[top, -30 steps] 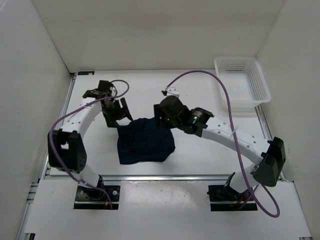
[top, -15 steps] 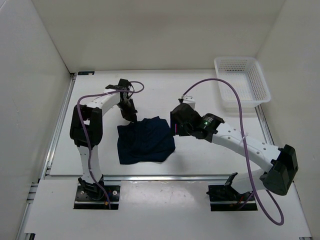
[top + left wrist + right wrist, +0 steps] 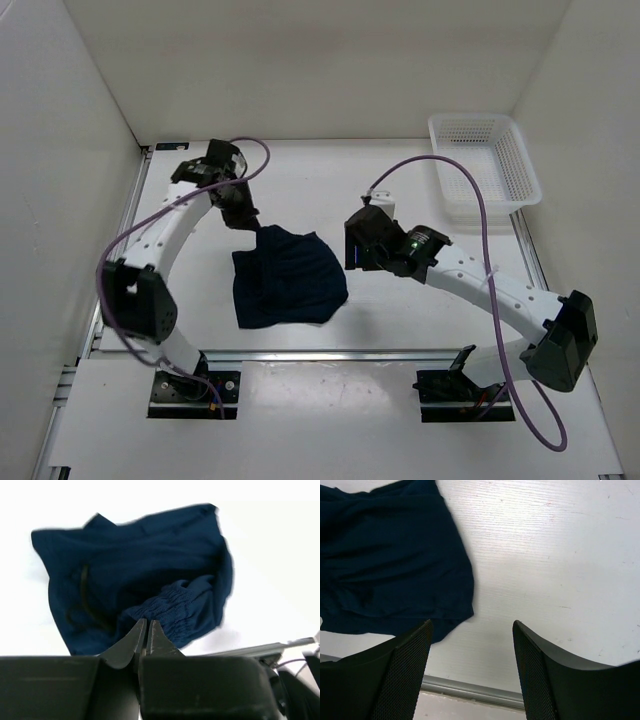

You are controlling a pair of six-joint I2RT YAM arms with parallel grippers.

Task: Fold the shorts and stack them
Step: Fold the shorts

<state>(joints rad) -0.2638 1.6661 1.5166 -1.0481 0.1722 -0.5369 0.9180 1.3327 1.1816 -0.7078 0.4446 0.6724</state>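
I am going to release the gathered waistband from my left gripper onto the white table at the far corner of the shorts (image 3: 267, 260).
The dark navy shorts (image 3: 290, 280) lie bunched in the middle of the white table. My left gripper (image 3: 248, 222) is at their far left corner, and that corner is drawn up toward it. In the left wrist view the left gripper (image 3: 146, 622) is shut, its tips pinching the gathered waistband (image 3: 170, 607), with the shorts (image 3: 140, 565) spread beyond and a thin drawstring (image 3: 84, 587) lying on them. My right gripper (image 3: 350, 250) hovers just right of the shorts. In the right wrist view the right gripper (image 3: 472, 624) is open over bare table, the shorts (image 3: 390, 555) to its left.
A white mesh basket (image 3: 485, 170) stands at the far right corner. White walls close in the table on the left, back and right. A metal rail (image 3: 330, 353) runs along the near edge. A purple cable (image 3: 470, 210) arcs over the right arm.
The left gripper went from open to shut at the shorts' far left corner, and that corner now rises toward it. The right gripper drew back to the right off the shorts.
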